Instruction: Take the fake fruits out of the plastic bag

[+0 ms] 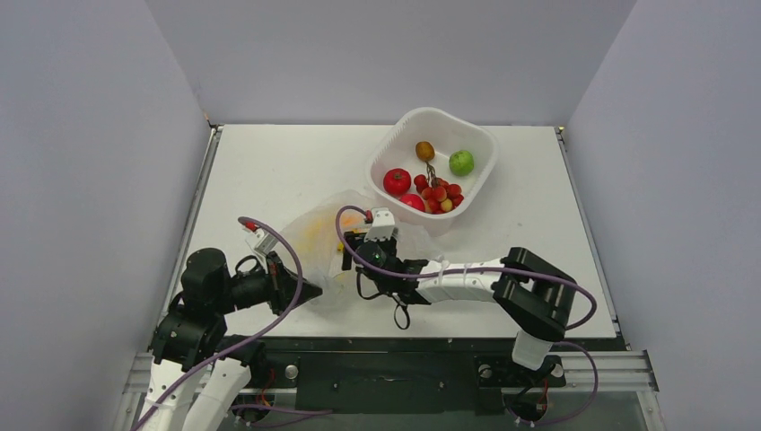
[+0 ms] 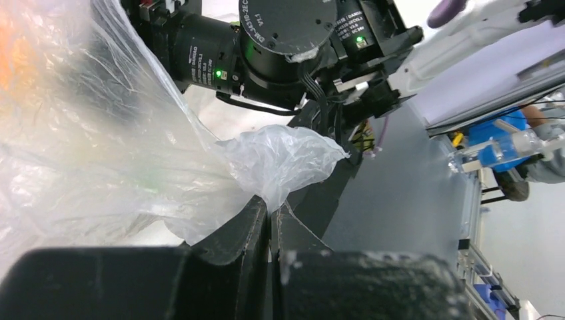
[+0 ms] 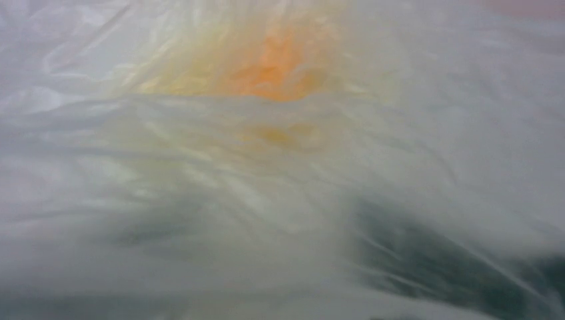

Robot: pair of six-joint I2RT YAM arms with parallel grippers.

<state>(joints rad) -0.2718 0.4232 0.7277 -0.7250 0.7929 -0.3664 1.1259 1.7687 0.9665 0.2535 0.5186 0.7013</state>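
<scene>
The film covers the orange-yellow fruit while my left gripper pinches the bag's near edge, so that gripper should open and take the bag's far edge [image 1: 348,197] by the tub.
The plastic bag [image 1: 310,241] lies crumpled on the table left of centre. My left gripper [image 1: 313,290] is shut on the bag's near edge, and the left wrist view shows a tuft of film [image 2: 280,157] pinched between its jaws [image 2: 274,211]. My right gripper [image 1: 345,253] reaches into the bag from the right, its fingers lost under the film. An orange-yellow fruit [image 3: 276,67] glows through the plastic [image 3: 200,167] in the right wrist view. A red round fruit [image 1: 397,181] and red grapes [image 1: 439,193] lie in the tub.
The white square tub [image 1: 388,144] stands at the back right and also holds a green apple [image 1: 461,162] and a small brown fruit [image 1: 424,150]. The right arm's wrist motors [image 2: 280,40] sit close beside the left gripper. The table's near edge [image 1: 395,334] runs in front of both grippers.
</scene>
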